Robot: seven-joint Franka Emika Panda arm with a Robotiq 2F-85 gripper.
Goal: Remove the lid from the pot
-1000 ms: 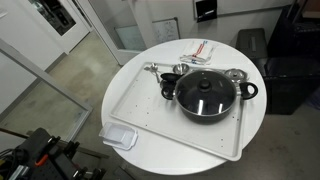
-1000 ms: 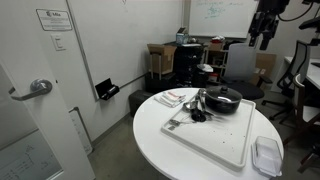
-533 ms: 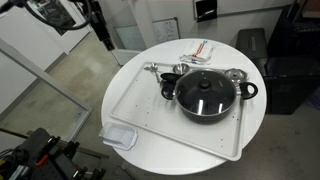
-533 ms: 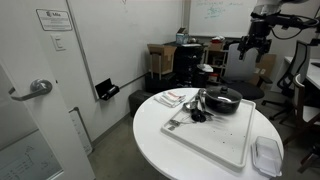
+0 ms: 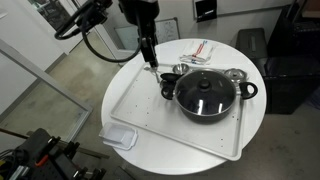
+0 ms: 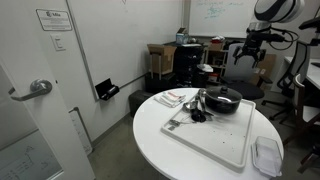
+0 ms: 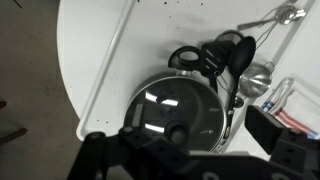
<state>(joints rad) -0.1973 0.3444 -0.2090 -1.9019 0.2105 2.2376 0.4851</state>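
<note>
Next, my gripper goes to the glass lid's dark knob (image 5: pixel 204 84) (image 7: pixel 178 131) and closes there, because the knob lets it lift the lid off the pot.
The black pot (image 5: pixel 191 111) stands on the far right part of a white tray (image 5: pixel 150 115), also seen in an exterior view (image 6: pixel 222 103). The glass lid (image 5: pixel 208 92) with its dark knob sits shut on the pot. My gripper (image 5: pixel 150 62) hangs over the tray's back left corner, to the left of the pot and apart from it. In an exterior view it is high behind the table (image 6: pixel 249 52). In the wrist view the lid (image 7: pixel 165 105) lies below between my open, empty fingers (image 7: pixel 190 150).
Black utensils (image 7: pixel 215 55) and a metal spoon (image 7: pixel 270 18) lie next to the pot. Small metal cups (image 5: pixel 236 76) stand behind it. A clear plastic container (image 5: pixel 118 137) sits at the table's front left. A striped cloth (image 5: pixel 200 49) lies at the back edge.
The arm has swung into view from the upper left and come down toward the tray's back corner. Pot and lid have not moved.
</note>
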